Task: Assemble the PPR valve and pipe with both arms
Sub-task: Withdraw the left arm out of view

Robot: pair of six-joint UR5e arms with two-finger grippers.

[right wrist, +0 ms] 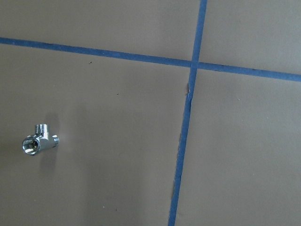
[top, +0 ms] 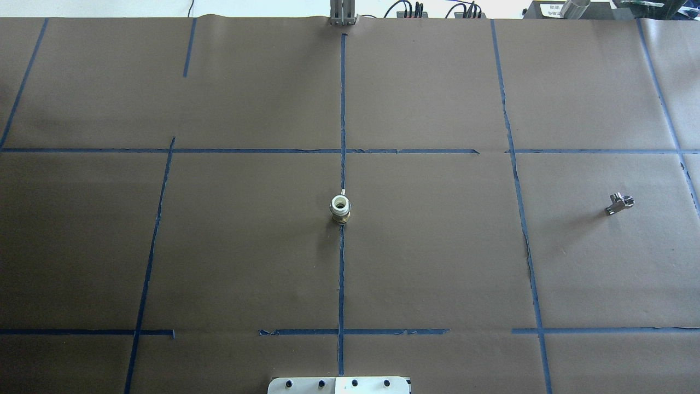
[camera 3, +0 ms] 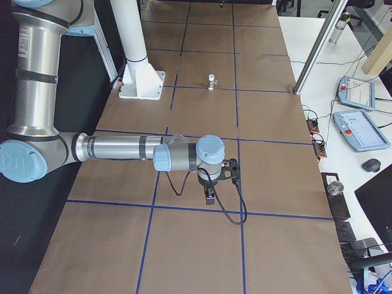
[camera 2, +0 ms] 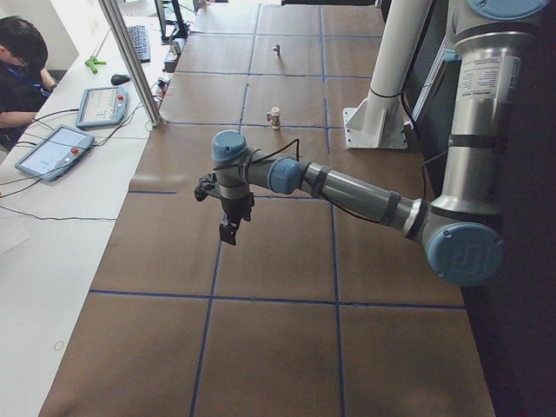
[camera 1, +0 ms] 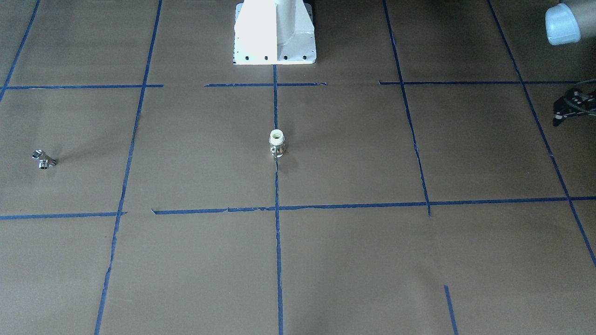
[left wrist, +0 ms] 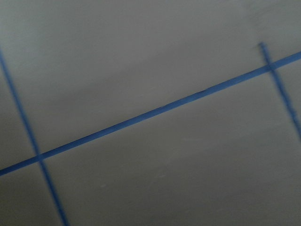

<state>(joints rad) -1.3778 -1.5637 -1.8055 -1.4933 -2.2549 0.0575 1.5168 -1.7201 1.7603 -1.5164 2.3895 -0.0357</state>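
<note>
Next, my right gripper will go to the middle of the silver pipe [camera 1: 44, 158] [right wrist: 43, 140], where its short ends meet, and close there.
The PPR valve [top: 340, 209] stands upright on the centre tape line, white end up; it also shows in the front view [camera 1: 276, 144]. The silver pipe [top: 619, 203] lies far off on my right side of the table [camera 1: 44, 159] and at the left of the right wrist view [right wrist: 38, 141]. My left gripper [camera 2: 230, 228] hangs above bare paper, well short of the valve; only its edge shows in the front view [camera 1: 573, 106]. My right gripper [camera 3: 209, 196] hangs high over the table's right end, near the pipe. I cannot tell whether either gripper is open or shut.
Brown paper with a blue tape grid [top: 342, 273] covers the table. The white pedestal base [camera 1: 274, 32] stands at the robot's side. An operator [camera 2: 22, 65] sits by tablets [camera 2: 52, 149] on the side bench. A metal post [camera 2: 130, 61] stands at the far edge.
</note>
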